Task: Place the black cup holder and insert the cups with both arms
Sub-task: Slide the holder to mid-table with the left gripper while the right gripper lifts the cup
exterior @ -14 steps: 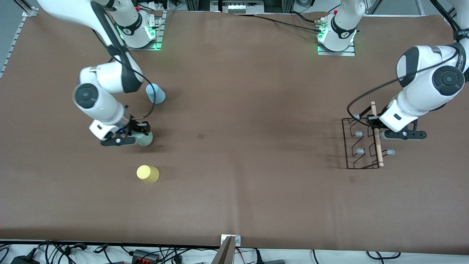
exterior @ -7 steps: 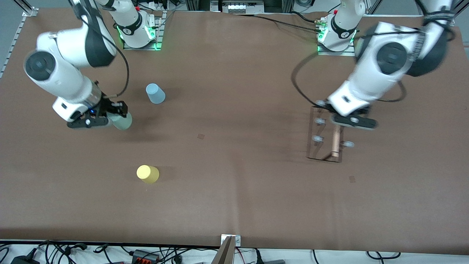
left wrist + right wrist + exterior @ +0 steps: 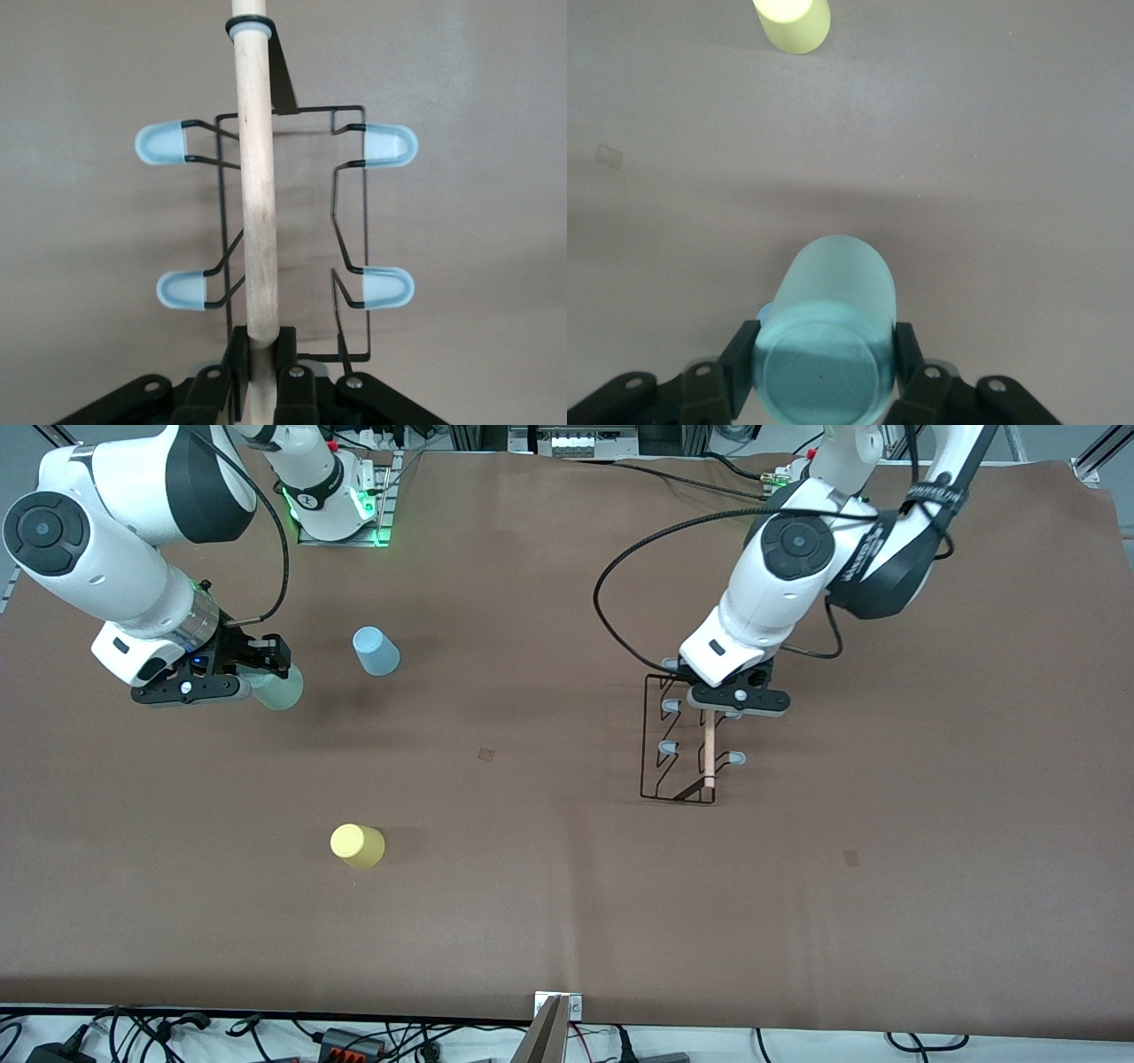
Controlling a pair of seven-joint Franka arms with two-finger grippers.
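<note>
My left gripper is going to the brown mat (image 3: 635, 742). It will put the black cup holder, now held over the table's middle, down there between the two small dark square marks.
My left gripper (image 3: 711, 710) is shut on the light wooden rod handle (image 3: 257, 177) of the black cup holder (image 3: 660, 766) and holds it over the middle of the table, toward the left arm's end. The wrist view shows its fingers (image 3: 237, 354) clamped on the rod, with light-blue-tipped pegs (image 3: 388, 144) on both sides. My right gripper (image 3: 264, 669) is shut on the pale grey-green cup (image 3: 282, 688), which is held upside down above the table; it also shows in the right wrist view (image 3: 833, 292). The light blue cup (image 3: 376, 651) and the yellow cup (image 3: 357, 846) stand upside down on the table.
The brown mat (image 3: 567, 886) covers the table. Two small dark square marks (image 3: 485, 754) (image 3: 851, 857) lie on it. The arm bases (image 3: 337, 509) (image 3: 811, 527) stand along the edge farthest from the front camera. Cables run along the nearest edge.
My left gripper carried the cup holder from the left arm's end toward the table's middle. My right gripper lifted the grey-green cup and moved it toward the right arm's end.
</note>
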